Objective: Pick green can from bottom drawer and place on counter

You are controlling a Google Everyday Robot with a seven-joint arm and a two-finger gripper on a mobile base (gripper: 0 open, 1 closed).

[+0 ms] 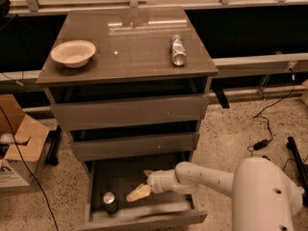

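Next, I will close on the green can's upper part (110, 199), near its silver top.
The green can (110, 202) stands upright at the front left of the open bottom drawer (144, 219), its silver top showing. My gripper (138, 192) reaches into the drawer from the right, its pale fingers pointing left, a short gap right of the can and not touching it. The glossy grey-brown counter (127, 44) tops the cabinet above.
A white bowl (73, 53) sits at the counter's left and a dented silver can (177, 50) lies at its right. The two upper drawers (127, 112) are pulled out slightly. A cardboard box (17, 143) stands on the floor at left; cables (269, 124) lie at right.
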